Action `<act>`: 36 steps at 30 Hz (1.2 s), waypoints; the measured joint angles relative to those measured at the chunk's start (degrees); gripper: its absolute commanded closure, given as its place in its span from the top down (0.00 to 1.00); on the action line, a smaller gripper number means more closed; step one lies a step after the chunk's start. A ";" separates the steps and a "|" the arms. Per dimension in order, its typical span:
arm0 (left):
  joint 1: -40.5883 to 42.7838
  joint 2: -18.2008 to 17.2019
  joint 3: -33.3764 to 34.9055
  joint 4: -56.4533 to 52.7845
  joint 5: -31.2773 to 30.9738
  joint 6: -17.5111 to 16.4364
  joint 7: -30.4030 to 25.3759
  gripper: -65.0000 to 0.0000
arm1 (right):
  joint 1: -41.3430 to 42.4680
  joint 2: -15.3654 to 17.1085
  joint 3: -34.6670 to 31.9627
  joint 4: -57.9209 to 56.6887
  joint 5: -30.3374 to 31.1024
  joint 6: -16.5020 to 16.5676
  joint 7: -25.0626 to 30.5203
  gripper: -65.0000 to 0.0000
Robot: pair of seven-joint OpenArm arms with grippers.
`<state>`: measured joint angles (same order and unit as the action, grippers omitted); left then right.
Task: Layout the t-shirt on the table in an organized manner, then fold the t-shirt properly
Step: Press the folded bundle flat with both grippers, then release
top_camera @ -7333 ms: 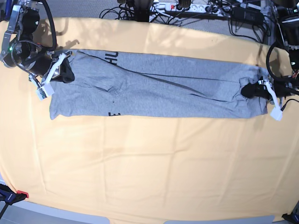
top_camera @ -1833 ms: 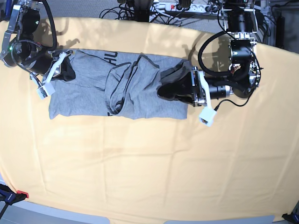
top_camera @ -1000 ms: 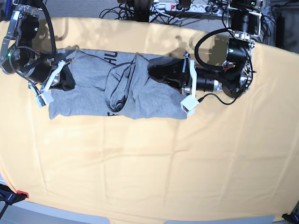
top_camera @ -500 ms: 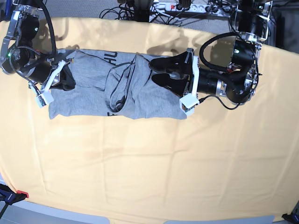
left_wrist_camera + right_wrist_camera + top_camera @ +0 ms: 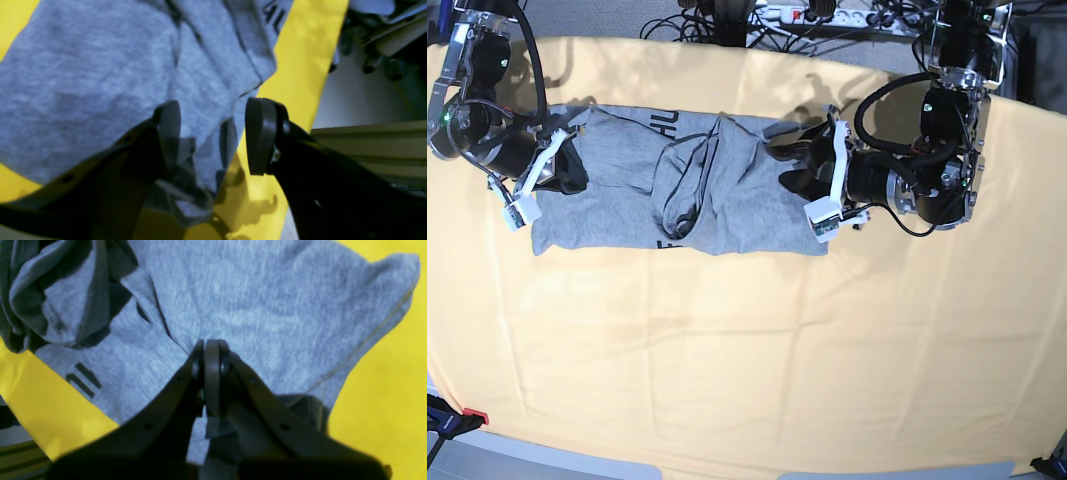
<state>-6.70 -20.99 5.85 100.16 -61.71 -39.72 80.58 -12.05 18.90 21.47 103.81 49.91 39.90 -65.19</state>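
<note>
My right gripper should open, as it is shut above flat cloth inside the t-shirt's end, then pinch the end's hemmed edge (image 5: 326, 388) and pull from there.
The grey t-shirt (image 5: 627, 200) lies bunched along the far part of the table (image 5: 727, 350), with a rumpled fold in its middle and black letters showing at its far edge. My left gripper (image 5: 783, 168) hovers open at the shirt's right end. In the left wrist view its fingers (image 5: 168, 133) stand apart over the shirt's (image 5: 83, 66) edge and the yellow table (image 5: 300, 50). My right gripper (image 5: 565, 172) is at the shirt's left end. The right wrist view shows this gripper (image 5: 211, 373) shut above the grey cloth (image 5: 267, 300), which lies flat beneath its fingertips.
Cables and a power strip (image 5: 827, 15) run behind the table's far edge. A red clamp (image 5: 472, 415) sits at the near left corner. The table cloth spreads wide in front of the shirt.
My left gripper has opened and let go of the shirt's right end after carrying it left toward the middle. The right gripper has stayed put.
</note>
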 measured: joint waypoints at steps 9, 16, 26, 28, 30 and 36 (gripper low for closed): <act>0.02 0.04 9.62 0.00 10.23 0.00 -4.85 0.32 | 0.02 0.00 0.00 0.00 0.00 0.00 0.02 0.00; -0.52 0.02 10.78 0.00 4.76 0.00 -5.79 0.00 | 0.02 0.00 0.00 0.00 0.00 0.00 0.02 0.00; 0.79 0.02 10.69 0.00 2.62 0.00 -5.77 0.34 | 0.04 -0.02 0.00 0.00 -0.02 0.00 0.02 0.00; 1.51 0.04 10.71 0.00 4.94 0.02 -5.62 0.58 | 0.61 0.00 0.00 0.00 -0.02 0.00 0.00 0.22; 2.21 0.04 10.69 0.00 7.48 0.02 -5.75 0.73 | 1.90 0.07 0.00 0.00 0.48 0.00 0.00 0.45; 1.64 -0.94 10.29 0.00 7.67 0.00 -6.19 0.76 | 5.97 0.02 2.40 0.57 2.38 -0.02 -1.73 0.54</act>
<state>-5.06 -21.93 16.14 100.16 -54.04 -39.72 74.39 -6.09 18.92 23.88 104.38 52.29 39.88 -66.92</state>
